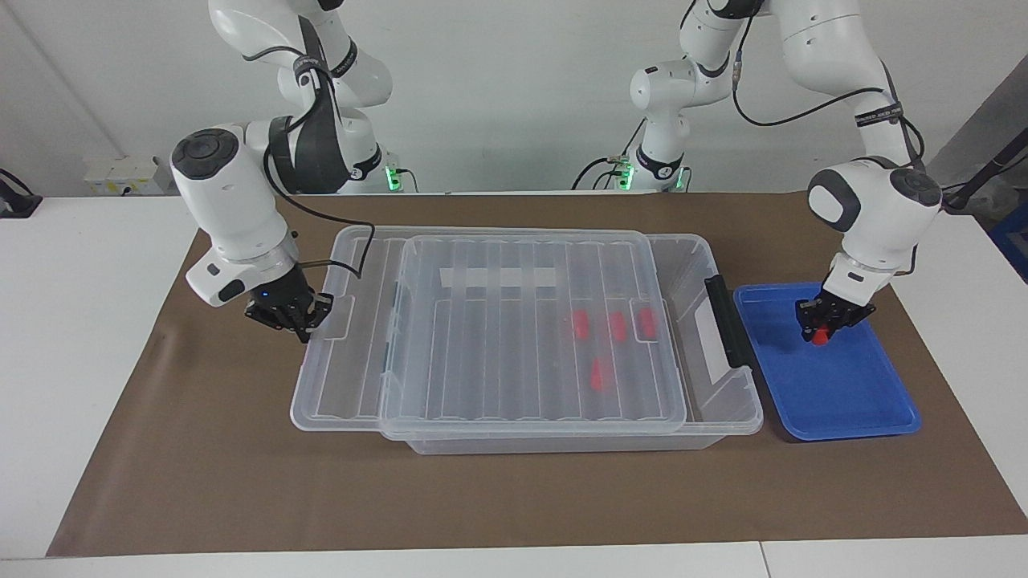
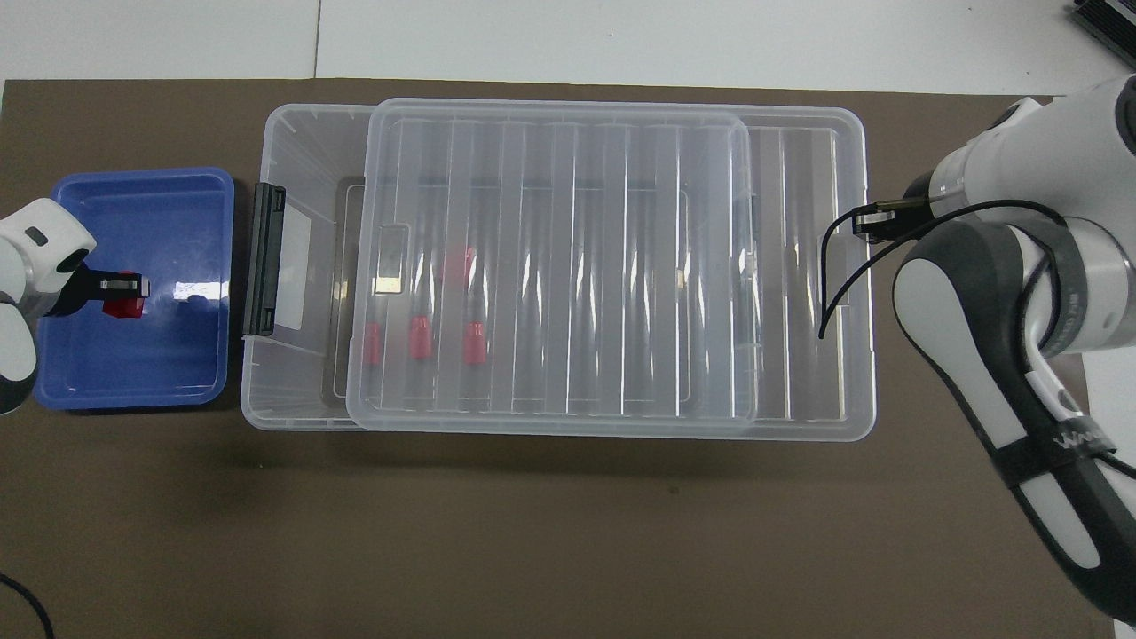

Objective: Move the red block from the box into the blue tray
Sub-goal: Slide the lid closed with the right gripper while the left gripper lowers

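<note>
I need to use my left gripper to release the red block on the blue tray's bottom, just past its middle [image 2: 167, 296] toward the clear box.
My left gripper [image 1: 821, 331] is shut on a red block [image 1: 820, 338], low over the blue tray [image 1: 851, 401] at the left arm's end of the table. I cannot tell whether the block touches the tray floor. In the overhead view the gripper [image 2: 124, 288] holds the block [image 2: 122, 306] over the tray [image 2: 177, 373]. The clear box [image 1: 723, 417] stands mid-table with its ribbed lid [image 1: 498, 361] lying on it. Several more red blocks [image 1: 617, 325] show through the lid. My right gripper [image 1: 309, 319] is at the edge of the lid, which juts out past the box at the right arm's end.
A dark latch [image 1: 727, 321] sits on the box's end next to the tray. A brown mat [image 1: 514, 498] covers the table. A black cable [image 2: 843, 266] hangs from the right arm over the lid's jutting end.
</note>
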Available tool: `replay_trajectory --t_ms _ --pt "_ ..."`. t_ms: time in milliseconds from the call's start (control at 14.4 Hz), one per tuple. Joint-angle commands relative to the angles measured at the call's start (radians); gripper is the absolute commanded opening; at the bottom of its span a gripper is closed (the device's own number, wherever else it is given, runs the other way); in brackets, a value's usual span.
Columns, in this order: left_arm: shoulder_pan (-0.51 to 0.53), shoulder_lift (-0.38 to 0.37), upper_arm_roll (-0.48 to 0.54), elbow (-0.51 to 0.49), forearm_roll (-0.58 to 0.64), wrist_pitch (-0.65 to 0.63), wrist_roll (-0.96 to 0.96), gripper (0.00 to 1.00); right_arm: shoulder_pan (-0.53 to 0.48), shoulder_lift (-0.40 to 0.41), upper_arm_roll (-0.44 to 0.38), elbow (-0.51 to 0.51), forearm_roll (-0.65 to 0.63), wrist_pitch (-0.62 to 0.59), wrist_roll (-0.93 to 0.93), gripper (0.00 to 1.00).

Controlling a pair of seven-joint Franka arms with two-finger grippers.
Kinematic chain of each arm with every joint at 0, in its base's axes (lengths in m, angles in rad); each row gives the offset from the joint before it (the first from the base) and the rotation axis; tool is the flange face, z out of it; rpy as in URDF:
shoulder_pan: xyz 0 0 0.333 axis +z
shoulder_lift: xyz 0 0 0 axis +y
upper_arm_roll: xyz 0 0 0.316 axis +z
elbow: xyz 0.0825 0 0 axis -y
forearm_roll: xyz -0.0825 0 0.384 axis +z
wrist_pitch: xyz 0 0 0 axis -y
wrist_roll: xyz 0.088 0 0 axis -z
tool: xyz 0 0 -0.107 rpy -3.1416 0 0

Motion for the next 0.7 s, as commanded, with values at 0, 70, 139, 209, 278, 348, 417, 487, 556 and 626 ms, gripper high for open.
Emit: replay_trajectory --t_ms 0,70,139,209,278,348,417,487,556,626 --pt "0.01 0.015 -0.007 -0.029 -0.014 0.063 -0.006 0.0 0.024 -0.011 0.001 -0.002 0.019 -0.025 -0.03 0.0" --pt "0.01 0.027 -0.007 -0.029 -0.014 0.069 -0.006 0.0 0.033 -0.011 0.001 -0.002 0.019 -0.03 -0.03 0.0" --pt "0.009 0.035 -0.007 -0.029 -0.014 0.078 -0.007 0.0 0.05 -0.012 0.001 -0.003 0.019 -0.036 -0.028 0.0" --pt "0.007 0.05 -0.01 -0.029 -0.014 0.09 -0.007 0.0 0.061 -0.014 0.001 -0.004 0.019 -0.038 -0.028 0.0" --pt "0.007 0.056 -0.01 -0.029 -0.017 0.101 -0.007 0.0 0.067 -0.014 0.002 -0.004 0.019 -0.041 -0.028 0.0" --pt "0.007 0.058 -0.01 -0.03 -0.039 0.101 -0.007 0.0 0.079 -0.014 0.001 -0.004 0.019 -0.041 -0.028 0.0" --pt "0.007 0.058 -0.01 -0.035 -0.096 0.106 -0.007 0.0 0.089 -0.015 0.001 -0.005 0.019 -0.041 -0.025 0.0" --pt "0.006 0.058 -0.007 -0.035 -0.146 0.106 -0.006 0.0 0.09 -0.015 0.002 -0.005 0.019 -0.041 -0.025 0.0" --pt "0.003 0.059 -0.007 -0.035 -0.15 0.106 0.002 0.0 0.092 -0.015 0.007 -0.005 0.021 -0.041 -0.025 0.0" --pt "0.001 0.06 -0.007 -0.035 -0.15 0.106 0.003 0.0 0.095 -0.015 0.007 -0.005 0.021 -0.041 -0.025 0.0"
